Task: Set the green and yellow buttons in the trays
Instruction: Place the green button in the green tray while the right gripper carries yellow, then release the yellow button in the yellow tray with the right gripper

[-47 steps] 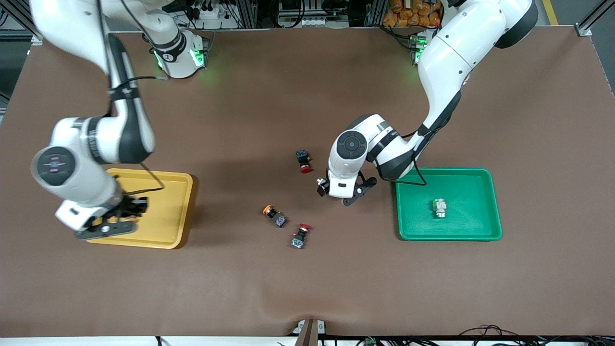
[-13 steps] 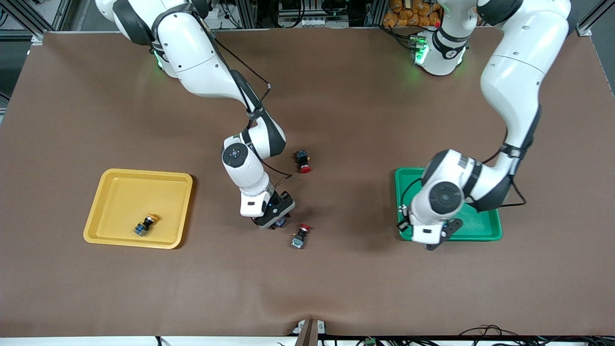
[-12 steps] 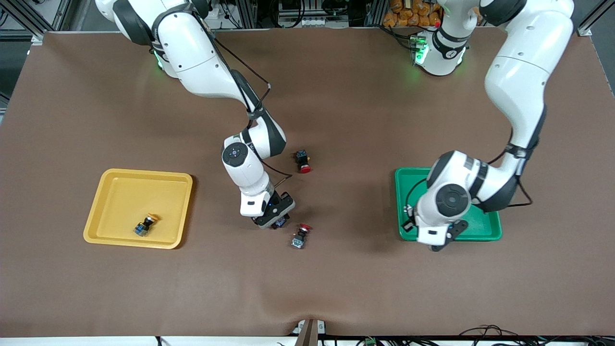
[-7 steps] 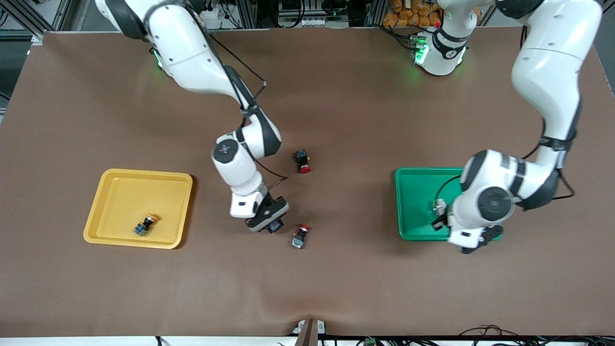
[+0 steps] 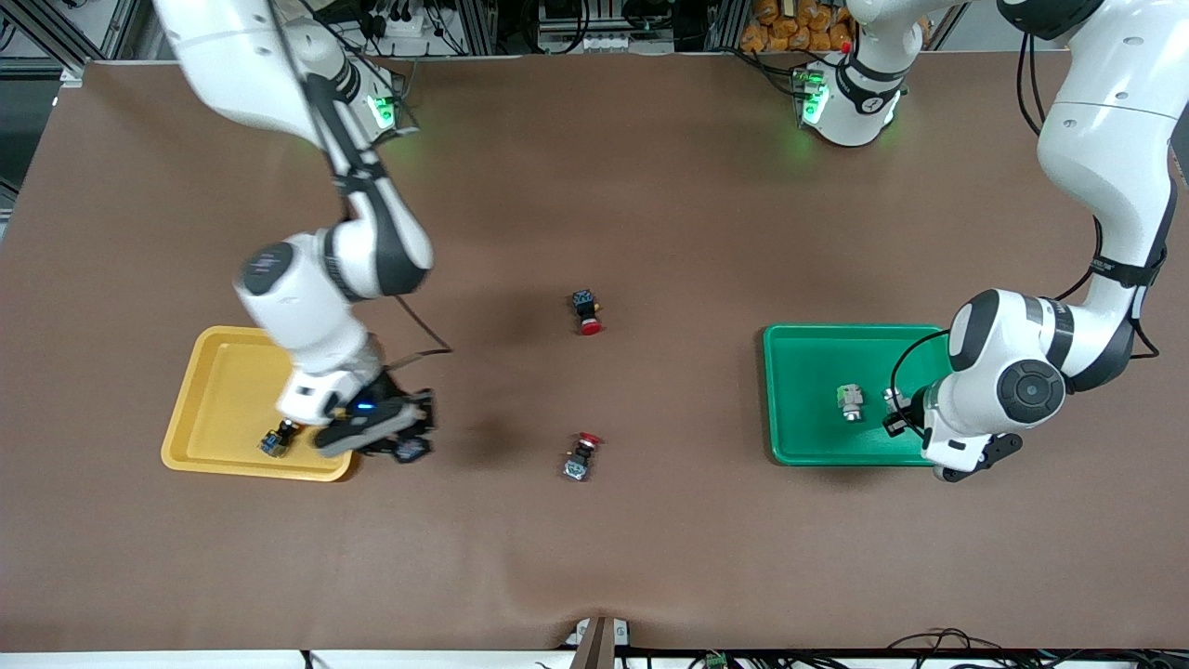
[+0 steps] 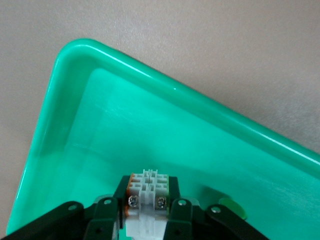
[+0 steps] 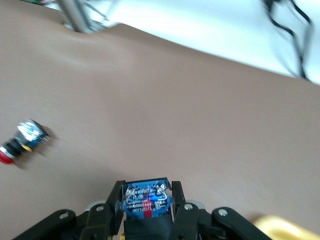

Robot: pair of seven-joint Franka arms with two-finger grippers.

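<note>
Next, I release the yellow button from my right gripper near the middle of the yellow tray [image 5: 252,405], next to the other yellow button. The held button is still several centimetres above the table now.
My right gripper [image 5: 398,439] is shut on a yellow button [image 5: 410,451] and holds it well above the table, beside the yellow tray [image 5: 232,372]. The held button's blue base shows in the right wrist view [image 7: 146,200]. A second yellow button [image 5: 277,439] lies in that tray. My left gripper [image 5: 906,413] is shut on a green button [image 6: 146,197] and holds it over the green tray [image 5: 817,358], which shows in the left wrist view [image 6: 150,125] with bare table beyond it. Another green button [image 5: 849,401] lies in the green tray.
Two red-capped switches lie on the brown table between the trays: one [image 5: 587,313] farther from the front camera, one [image 5: 580,458] nearer, the latter also in the right wrist view [image 7: 22,140]. The yellow tray's corner [image 7: 280,227] shows there too.
My right gripper took the yellow button from the table's middle and carried it to the yellow tray's edge. My left gripper moved with the green button across the green tray.
</note>
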